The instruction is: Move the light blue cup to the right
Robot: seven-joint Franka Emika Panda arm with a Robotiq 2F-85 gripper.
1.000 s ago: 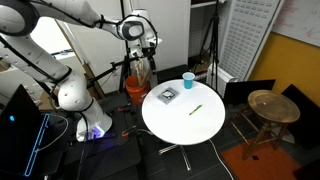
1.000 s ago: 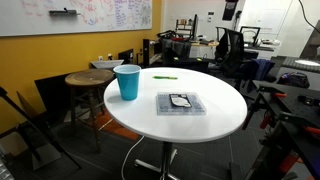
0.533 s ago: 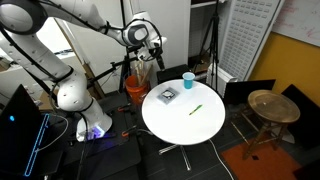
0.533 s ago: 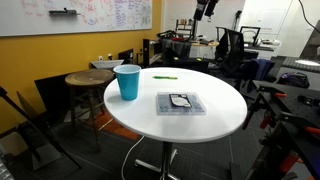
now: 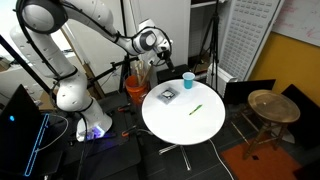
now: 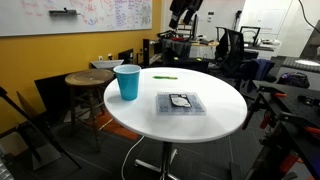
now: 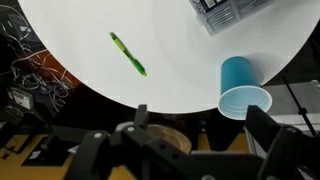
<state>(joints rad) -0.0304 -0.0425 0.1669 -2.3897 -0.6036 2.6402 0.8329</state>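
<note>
I should next bring my gripper over to the light blue cup's rim point(image 5: 188, 76) point(image 7: 222, 103), on the side facing the green pen, and close it there.
The light blue cup point(image 5: 188, 80) stands upright near the edge of the round white table point(image 5: 200, 118). It also shows in an exterior view point(image 6: 127, 81) and in the wrist view point(image 7: 243, 90). My gripper point(image 5: 160, 50) hangs high in the air, well above and to the side of the cup, also visible at the top of an exterior view point(image 6: 183, 10). In the wrist view its two fingers point(image 7: 200, 125) are spread apart with nothing between them.
A flat clear plastic box point(image 5: 167, 96) point(image 6: 181, 103) and a green pen point(image 5: 196, 109) point(image 7: 128, 54) lie on the table. A round wooden stool point(image 5: 268, 106) point(image 6: 90, 80) stands beside it. Office chairs and desks stand behind.
The arm has swung toward the table, carrying the gripper closer to above the cup. The cup, pen and plastic box have not moved.
</note>
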